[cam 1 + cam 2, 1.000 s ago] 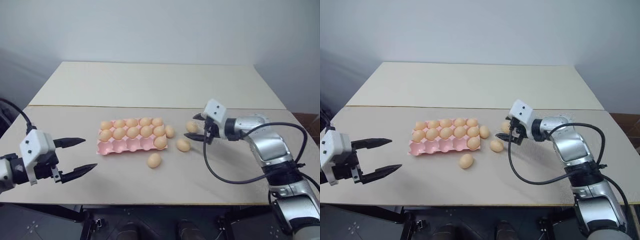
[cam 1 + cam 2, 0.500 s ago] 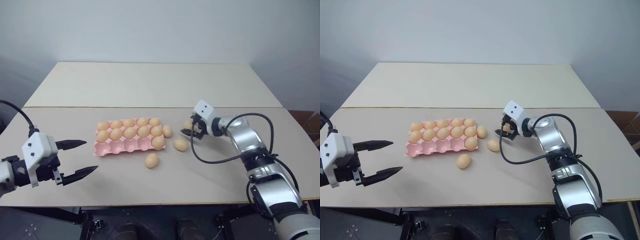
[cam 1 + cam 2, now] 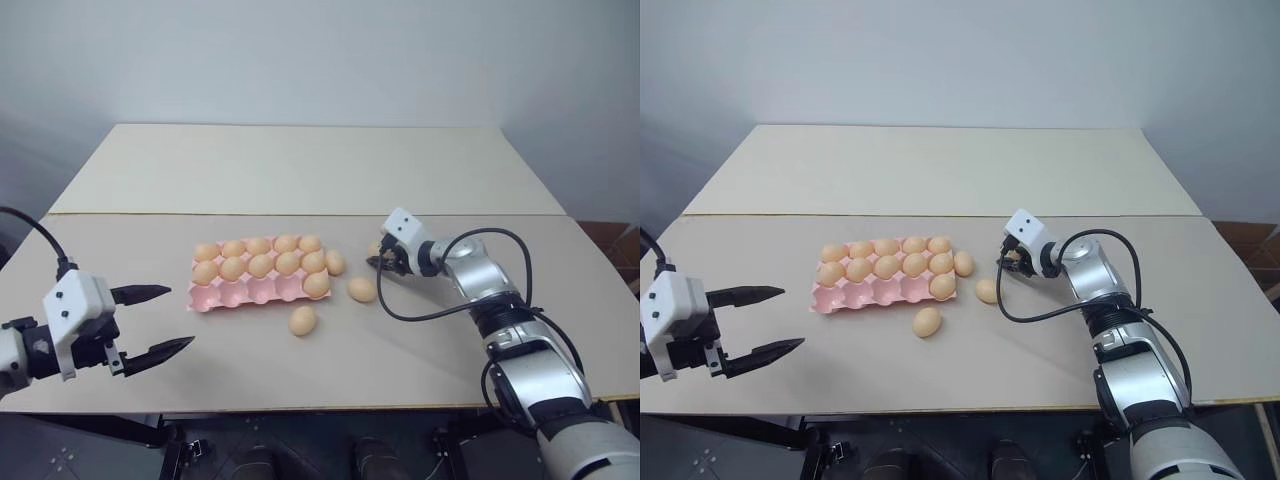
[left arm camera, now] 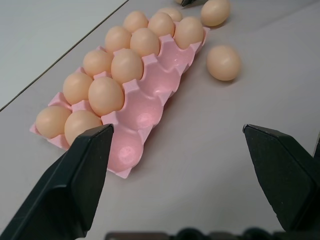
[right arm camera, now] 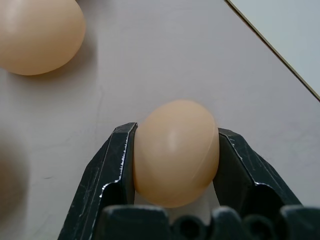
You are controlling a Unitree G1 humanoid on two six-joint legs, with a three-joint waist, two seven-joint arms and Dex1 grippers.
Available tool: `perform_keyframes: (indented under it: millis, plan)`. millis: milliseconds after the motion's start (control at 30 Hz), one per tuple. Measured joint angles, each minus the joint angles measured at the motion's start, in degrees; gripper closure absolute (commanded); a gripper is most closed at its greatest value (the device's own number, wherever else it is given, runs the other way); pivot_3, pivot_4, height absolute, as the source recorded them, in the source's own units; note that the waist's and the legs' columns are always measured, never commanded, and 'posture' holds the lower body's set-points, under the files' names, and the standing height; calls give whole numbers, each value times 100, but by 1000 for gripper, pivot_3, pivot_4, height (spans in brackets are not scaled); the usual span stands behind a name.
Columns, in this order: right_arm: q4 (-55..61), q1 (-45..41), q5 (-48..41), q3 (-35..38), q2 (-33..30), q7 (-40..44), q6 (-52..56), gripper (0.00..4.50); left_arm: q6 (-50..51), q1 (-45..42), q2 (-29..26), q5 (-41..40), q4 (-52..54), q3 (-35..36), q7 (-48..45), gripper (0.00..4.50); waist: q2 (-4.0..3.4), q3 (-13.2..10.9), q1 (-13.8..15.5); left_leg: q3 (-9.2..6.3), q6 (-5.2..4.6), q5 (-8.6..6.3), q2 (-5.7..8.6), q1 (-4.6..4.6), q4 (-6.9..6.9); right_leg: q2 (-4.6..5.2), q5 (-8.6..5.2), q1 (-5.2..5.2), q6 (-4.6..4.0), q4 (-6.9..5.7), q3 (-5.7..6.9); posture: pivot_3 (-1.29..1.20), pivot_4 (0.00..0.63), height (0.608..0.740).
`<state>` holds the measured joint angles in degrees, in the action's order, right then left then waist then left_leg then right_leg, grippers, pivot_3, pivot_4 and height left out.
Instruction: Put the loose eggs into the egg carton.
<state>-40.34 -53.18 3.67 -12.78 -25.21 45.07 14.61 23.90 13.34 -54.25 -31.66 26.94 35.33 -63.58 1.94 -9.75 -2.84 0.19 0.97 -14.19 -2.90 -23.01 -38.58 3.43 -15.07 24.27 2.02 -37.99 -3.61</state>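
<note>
The robot's right gripper should release the loose egg in the empty cup (image 3: 288, 284) next to the only egg in the front row.
The pink egg carton (image 3: 240, 293) lies at mid-table, its two back rows full of tan eggs and one more egg in the front row's right cup (image 3: 317, 284). My right gripper (image 3: 383, 258) is right of the carton and shut on a loose egg (image 5: 175, 152), which its two black fingers (image 5: 117, 165) clamp low over the table. Three other loose eggs lie by the carton's right side (image 3: 335, 262), further right (image 3: 361, 289) and in front (image 3: 303, 320). My left gripper (image 3: 180, 317) hangs open and empty, left of the carton and nearer the front (image 4: 145, 117).
A black cable (image 3: 420, 315) loops from my right arm over the table beside the loose eggs. A seam (image 3: 150, 213) joins the near table to a second one behind. The front edge (image 3: 300, 408) runs close below my left gripper.
My right gripper moved forward and down onto the rightmost loose egg and went from open to shut on it. The left gripper stayed put.
</note>
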Motion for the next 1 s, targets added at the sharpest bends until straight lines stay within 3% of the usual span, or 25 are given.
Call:
perform_keyframes:
  millis: [300,533,733,1000]
  plan:
    - [1928,343,-272,283,-62,-14,646,2556,-29,321,-1,-5,-55,370,-359,0,-3,-2,-10,0,0,0,-1,-1,4,0,0,5,0,-2,-1,0,150,740]
    - [3570,379,-594,148,821,-262,1459,2556,-157,480,-2,4,-174,581,-543,0,-3,-2,-15,-1,0,0,0,8,21,0,0,3,-1,-1,0,0,150,740]
    - [3745,613,-497,-478,1532,-546,1423,2556,-119,583,151,-18,84,645,-395,0,-3,-2,-10,-1,4,2,0,7,23,2,1,4,-1,-1,1,0,150,740]
    - [3742,874,-206,-1008,1619,-636,1141,2556,15,717,347,-132,499,727,-108,0,-2,-1,8,-2,8,4,0,9,26,2,1,3,-1,0,3,0,150,740]
